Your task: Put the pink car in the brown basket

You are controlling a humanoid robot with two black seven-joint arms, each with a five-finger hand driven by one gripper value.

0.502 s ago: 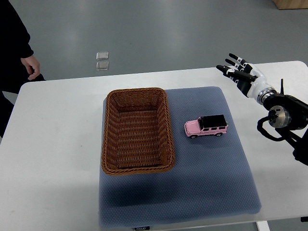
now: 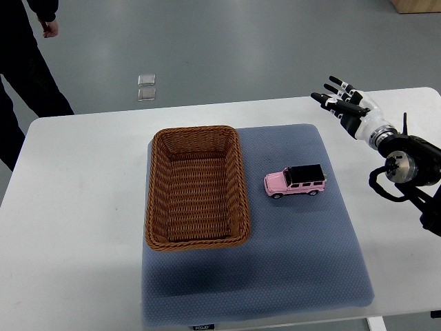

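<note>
The pink car is next for my right gripper, which should go to it and close across the rear half of its black roof (image 2: 313, 174), away from the brown basket.
A pink toy car (image 2: 295, 181) with a black roof stands on the blue mat (image 2: 289, 262), just right of the brown wicker basket (image 2: 196, 241). The basket holds nothing. My right hand (image 2: 339, 101) hovers over the table's back right, well above and to the right of the car, fingers spread and holding nothing. Its arm (image 2: 406, 165) comes in from the right edge. No left arm shows.
A person in dark clothes (image 2: 27, 62) stands at the back left, beyond the white table (image 2: 76, 227). Two small clear squares (image 2: 146, 87) lie on the grey floor behind the table. A wooden box corner (image 2: 417, 5) shows at top right.
The person at the back left has stepped away from the table and their hand has gone up toward the top edge. My right hand and the car have stayed put.
</note>
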